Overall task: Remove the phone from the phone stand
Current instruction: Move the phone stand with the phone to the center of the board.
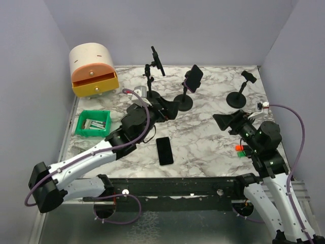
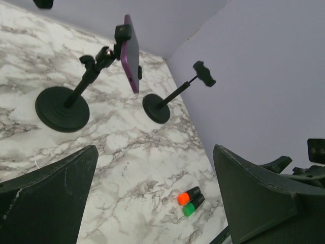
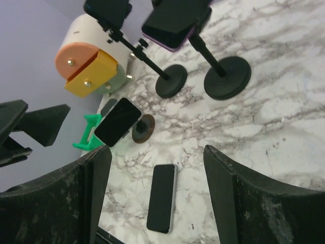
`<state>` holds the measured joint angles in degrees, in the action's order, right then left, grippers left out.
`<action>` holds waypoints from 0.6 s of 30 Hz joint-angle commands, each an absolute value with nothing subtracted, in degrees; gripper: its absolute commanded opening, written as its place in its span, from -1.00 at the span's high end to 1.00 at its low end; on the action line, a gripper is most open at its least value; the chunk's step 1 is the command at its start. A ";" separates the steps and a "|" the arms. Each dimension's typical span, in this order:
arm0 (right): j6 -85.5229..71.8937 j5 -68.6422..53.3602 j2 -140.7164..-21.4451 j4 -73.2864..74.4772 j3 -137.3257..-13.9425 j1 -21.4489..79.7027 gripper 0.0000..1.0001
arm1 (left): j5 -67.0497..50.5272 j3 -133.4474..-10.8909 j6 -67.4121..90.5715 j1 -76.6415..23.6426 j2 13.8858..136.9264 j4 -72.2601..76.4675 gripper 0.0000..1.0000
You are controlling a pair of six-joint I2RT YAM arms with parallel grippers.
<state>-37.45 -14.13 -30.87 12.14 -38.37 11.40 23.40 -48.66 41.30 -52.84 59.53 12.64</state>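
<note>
The robot's left gripper needs to next move to the purple phone's lower end (image 1: 190, 89) (image 2: 133, 84), under the clamp of the black stand, and close there.
A purple-backed phone (image 1: 194, 78) is clamped in a black stand (image 1: 183, 103) at the table's back middle; it shows in the left wrist view (image 2: 131, 53) and the right wrist view (image 3: 175, 20). A second phone (image 1: 157, 60) sits in a taller stand behind. A third phone (image 3: 118, 122) is on a low stand with a brown base. A black phone (image 1: 164, 151) lies flat on the table. My left gripper (image 1: 170, 109) is open and empty, near the purple phone's stand base. My right gripper (image 1: 226, 122) is open and empty, to the right.
An empty stand (image 1: 237, 96) is at the back right. Orange and green markers (image 1: 239, 149) lie by the right arm. A green bin (image 1: 93, 123) and a drawer box (image 1: 94, 71) are on the left. Walls close in on three sides.
</note>
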 commanded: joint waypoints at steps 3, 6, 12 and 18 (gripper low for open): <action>-40.93 -13.09 -27.03 17.94 -31.86 11.34 -0.54 | 21.34 -51.90 49.55 -52.67 71.03 18.28 -0.80; -41.39 -13.44 -26.37 18.28 -31.13 11.63 -0.53 | 21.29 -56.74 51.18 -52.01 77.10 17.32 -0.69; -40.25 -12.28 -26.19 18.78 -33.17 12.67 -0.53 | 16.46 -60.81 55.55 -48.44 86.08 22.98 -0.39; -37.96 -9.24 -26.62 20.29 -36.27 14.42 -0.53 | 14.64 -63.51 54.99 -46.34 91.74 26.87 -0.27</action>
